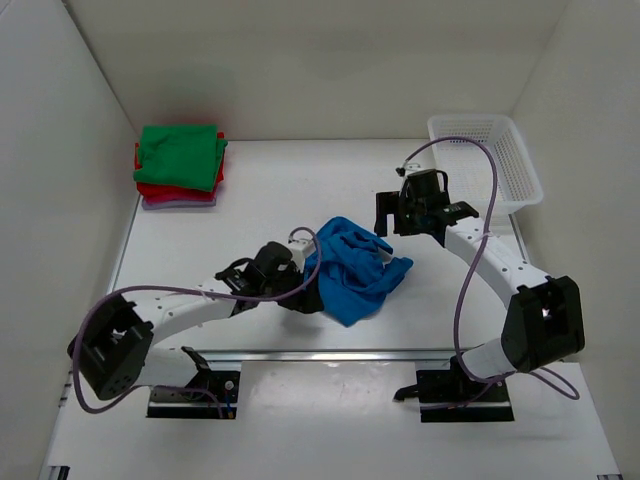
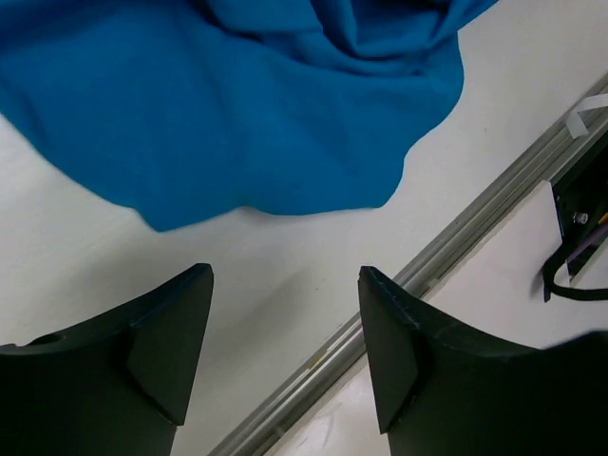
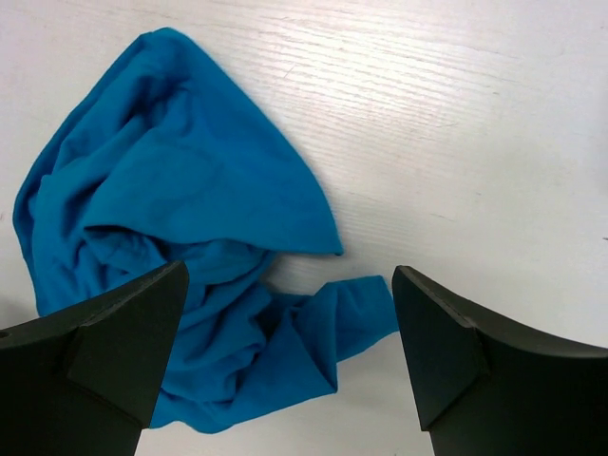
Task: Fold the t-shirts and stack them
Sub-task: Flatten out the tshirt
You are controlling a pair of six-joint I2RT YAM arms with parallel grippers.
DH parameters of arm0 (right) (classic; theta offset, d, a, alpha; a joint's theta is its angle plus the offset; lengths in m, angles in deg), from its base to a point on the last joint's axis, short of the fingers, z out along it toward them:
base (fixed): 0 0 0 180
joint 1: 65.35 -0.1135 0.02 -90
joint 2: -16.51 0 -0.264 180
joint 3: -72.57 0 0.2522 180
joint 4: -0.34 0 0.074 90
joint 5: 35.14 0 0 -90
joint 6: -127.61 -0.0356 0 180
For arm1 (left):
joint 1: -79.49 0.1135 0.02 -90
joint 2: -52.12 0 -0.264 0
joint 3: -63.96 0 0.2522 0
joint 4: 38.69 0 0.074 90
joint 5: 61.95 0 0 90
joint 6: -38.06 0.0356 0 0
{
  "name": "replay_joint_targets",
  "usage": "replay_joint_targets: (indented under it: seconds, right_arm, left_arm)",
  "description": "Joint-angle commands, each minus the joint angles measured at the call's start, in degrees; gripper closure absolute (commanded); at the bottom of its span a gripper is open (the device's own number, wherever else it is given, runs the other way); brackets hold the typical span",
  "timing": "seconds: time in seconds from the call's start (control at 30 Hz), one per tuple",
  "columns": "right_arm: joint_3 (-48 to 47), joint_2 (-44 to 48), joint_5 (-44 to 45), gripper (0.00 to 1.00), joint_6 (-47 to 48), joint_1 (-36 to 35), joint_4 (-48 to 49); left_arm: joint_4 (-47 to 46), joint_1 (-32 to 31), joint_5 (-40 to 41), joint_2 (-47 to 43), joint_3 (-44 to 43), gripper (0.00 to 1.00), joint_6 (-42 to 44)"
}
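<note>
The robot's left gripper should next move to the middle of the blue t-shirt's near edge (image 1: 324,300) (image 2: 256,204), between the t-shirt's corners, and close there.
A bright blue t-shirt (image 1: 352,265) lies crumpled in a heap at the middle of the table. My left gripper (image 1: 305,298) sits at its near-left edge. In the left wrist view the gripper (image 2: 285,275) is open over bare table, with the blue cloth (image 2: 266,104) just beyond its tips. My right gripper (image 1: 392,222) hovers at the heap's far-right side. In the right wrist view it (image 3: 290,275) is open above the shirt (image 3: 171,190), gripping nothing. Folded t-shirts are stacked at the back left: green (image 1: 180,152) on top, then red (image 1: 175,188), then pale lavender (image 1: 180,203).
A white mesh basket (image 1: 485,160) stands at the back right corner. An aluminium rail (image 2: 427,266) runs along the table's near edge, just past my left gripper. White walls close in the table at the left, back and right.
</note>
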Motion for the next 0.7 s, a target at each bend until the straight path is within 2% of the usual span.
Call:
replay_joint_targets:
  seconds: [0.0, 0.2, 0.33, 0.4, 0.43, 0.47, 0.53, 0.57, 0.67]
  right_arm:
    - [-0.3, 0.1, -0.22, 0.13, 0.94, 1.2, 2.07]
    - [1.11, 0.02, -1.63, 0.14, 1.73, 2.78, 2.95]
    - [2.86, 0.8, -4.34, 0.14, 3.66, 3.49, 3.21]
    - [3.74, 0.98, -6.19, 0.15, 5.24, 3.66, 3.3]
    - [4.35, 0.81, -7.16, 0.15, 6.64, 3.4, 3.3]
    - [4.79, 0.46, -8.3, 0.16, 8.04, 2.7, 3.21]
    - [4.89, 0.54, -9.1, 0.17, 9.37, 1.91, 2.6]
    - [5.32, 0.8, -8.66, 0.19, 9.72, 0.77, 2.86]
    - [6.73, 1.24, -9.62, 0.18, 9.99, -1.17, 5.58]
  left_arm:
    - [-11.21, -5.02, 5.97, 1.75, 1.69, 0.25, -9.2]
    - [-10.79, -9.6, 9.16, 14.58, -5.16, 0.25, -12.03]
    - [-18.69, -11.09, 12.15, 18.81, -4.65, 0.25, -16.95]
    - [-21.33, -10.92, 13.47, 20.3, -3.94, 0.38, -18.79]
    - [-21.6, -10.83, 14.34, 20.4, -3.85, 0.69, -18.63]
    - [-20.99, -10.57, 14.35, 20.31, -3.68, 0.93, -18.97]
    - [-18.62, -9.0, 14.35, 18.38, -2.89, 1.0, -17.83]
    - [-15.13, -7.51, 14.44, 14.81, -1.49, 1.0, -16.96]
    - [-12.38, -3.29, 12.16, 8.81, 1.59, 1.0, -13.01]
